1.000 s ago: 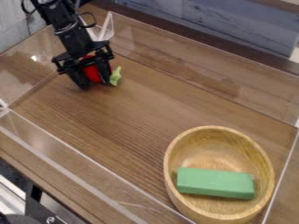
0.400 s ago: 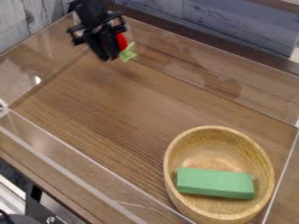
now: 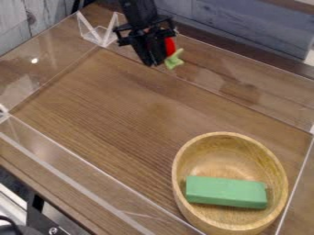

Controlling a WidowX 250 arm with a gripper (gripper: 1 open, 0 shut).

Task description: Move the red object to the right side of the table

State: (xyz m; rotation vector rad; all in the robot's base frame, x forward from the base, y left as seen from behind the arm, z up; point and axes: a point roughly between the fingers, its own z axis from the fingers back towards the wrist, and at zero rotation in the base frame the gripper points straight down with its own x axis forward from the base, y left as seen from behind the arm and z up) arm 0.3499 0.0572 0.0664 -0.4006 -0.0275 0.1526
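Note:
My gripper is going to set the red object free on the bare brown table (image 3: 230,97), a little way past the round wooden bowl.
The red object (image 3: 164,46), a small glossy red toy with a light green stem (image 3: 175,61), hangs above the table (image 3: 123,119) near its far edge. My black gripper (image 3: 156,48) is shut on it, fingers pointing steeply down. The toy is lifted clear of the brown wood-grain surface. Part of its red body is hidden behind the fingers.
A round light wooden bowl (image 3: 230,147) sits at the front right and holds a green rectangular block (image 3: 226,193). Low clear acrylic walls (image 3: 73,188) edge the tabletop on all sides.
The gripper closed on the red toy at the left, lifted it off the table and carried it to the right and farther back.

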